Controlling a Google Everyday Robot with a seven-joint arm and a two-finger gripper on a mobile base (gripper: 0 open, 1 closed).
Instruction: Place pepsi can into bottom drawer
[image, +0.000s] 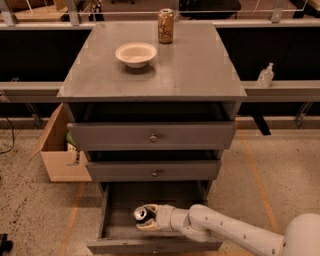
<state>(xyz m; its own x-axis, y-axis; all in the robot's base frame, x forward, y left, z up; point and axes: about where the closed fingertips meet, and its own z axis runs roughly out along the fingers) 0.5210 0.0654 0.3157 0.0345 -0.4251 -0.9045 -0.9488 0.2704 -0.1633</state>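
My gripper is going to the bottom drawer's inside (146, 208) with the pepsi can. Next, I let go of the can there, off-centre toward the cardboard box.
The bottom drawer (112, 220) of the grey cabinet stands pulled open at the bottom of the camera view. My gripper (148, 219) reaches in from the lower right, inside the drawer, shut on the pepsi can (142, 214). The can is dark blue with a silver top and lies tilted, its top facing up and left, low over the drawer floor. I cannot tell whether it touches the floor. My white arm (230, 234) runs off to the lower right.
The two upper drawers (152, 136) are nearly shut. On the cabinet top (195, 65) stand a tan-gold can (165, 26) and a white bowl (136, 53). A cardboard box (60, 150) sits left of the cabinet. A small bottle (265, 75) stands on the ledge at right.
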